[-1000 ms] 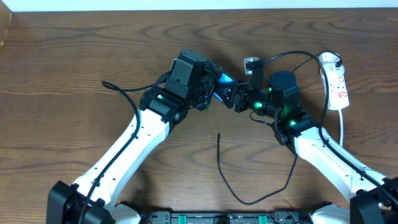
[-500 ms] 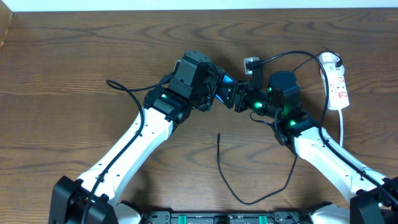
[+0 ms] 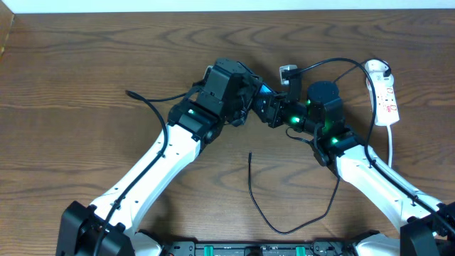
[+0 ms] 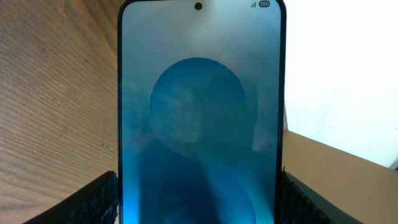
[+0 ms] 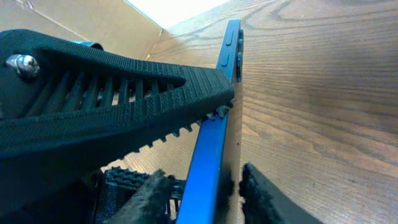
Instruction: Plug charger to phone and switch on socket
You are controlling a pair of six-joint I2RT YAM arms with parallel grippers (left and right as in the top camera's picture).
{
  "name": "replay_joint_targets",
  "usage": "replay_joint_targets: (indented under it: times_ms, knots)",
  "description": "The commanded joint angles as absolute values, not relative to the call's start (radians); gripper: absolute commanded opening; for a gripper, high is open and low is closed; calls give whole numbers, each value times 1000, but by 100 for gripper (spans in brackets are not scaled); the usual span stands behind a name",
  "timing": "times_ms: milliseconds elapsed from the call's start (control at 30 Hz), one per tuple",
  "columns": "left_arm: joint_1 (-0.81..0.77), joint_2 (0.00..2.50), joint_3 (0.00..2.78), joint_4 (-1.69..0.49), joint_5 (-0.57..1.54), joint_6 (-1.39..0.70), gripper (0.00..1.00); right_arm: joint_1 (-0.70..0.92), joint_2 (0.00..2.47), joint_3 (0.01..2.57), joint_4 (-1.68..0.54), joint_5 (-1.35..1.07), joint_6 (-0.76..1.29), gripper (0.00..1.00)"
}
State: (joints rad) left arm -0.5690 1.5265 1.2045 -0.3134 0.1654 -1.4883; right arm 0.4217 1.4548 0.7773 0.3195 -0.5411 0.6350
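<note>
The phone's long edges are spanned by my left gripper, so my right gripper will hold the phone while my left gripper grasps it by the phone's top end (image 4: 200, 14).
The phone (image 4: 199, 118), with a light-blue screen and a darker blue oval, is held off the table by its two long edges in my left gripper (image 4: 199, 182). In the overhead view only a blue corner of the phone (image 3: 261, 89) shows between my left gripper (image 3: 249, 99) and my right gripper (image 3: 269, 111). In the right wrist view the phone (image 5: 214, 140) is edge-on between my right gripper's (image 5: 202, 182) fingers, with a gap at the right finger. The charger's connector tip (image 3: 250, 153) lies loose on the table. The socket (image 3: 384, 92) lies at the far right.
The charger cable loops near the front edge (image 3: 284, 229) and passes under the right arm. A small block (image 3: 287, 72), part of the right gripper, sits on its far side. A cardboard wall (image 4: 336, 168) stands to the left of the table. A thick robot cable (image 3: 146, 103) trails left of the left arm.
My left arm has moved a little to the right with the phone, closer to the right gripper. Less of the phone shows from overhead. The right arm, charger and socket have not moved.
</note>
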Motion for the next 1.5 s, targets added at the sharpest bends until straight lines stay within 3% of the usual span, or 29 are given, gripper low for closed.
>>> replay_joint_targets:
  times_ms: [0,167,267,333,367,400,433,733,867,1067,1467]
  knots:
    - [-584,1523,1208,-305,140,-1467,7,429,1452,791,321,-529,631,26]
    - [-586,1523,1208,-305,137,-1467,7,428,1452,791,323,-529,632,1]
    - [-586,1523,1208,-305,137,-1467,8,428,1452,791,328,-529,632,1]
    - [-586,1523,1208,-305,137,-1464,25,425,1452,791,335,-526,631,1]
    - [-586,1523,1208,-304,137,-1450,41,423,1452,791,337,-522,631,1]
    - [-586,1522,1208,-304,138,-1430,71,418,1452,791,338,-510,631,1]
    - [-586,1522,1208,-304,138,-1406,89,412,1452,791,337,-495,630,1]
    - [-551,1447,1208,-305,141,-1365,89,300,1452,791,337,-447,648,1]
    - [-519,1414,1208,-304,141,-1365,90,260,1452,791,337,-449,792,1]
    - [-463,1403,1208,-305,142,-1365,90,229,1452,791,389,-632,1316,1]
    - [-447,1403,1208,-254,229,-1365,90,231,1451,791,622,-845,1790,1]
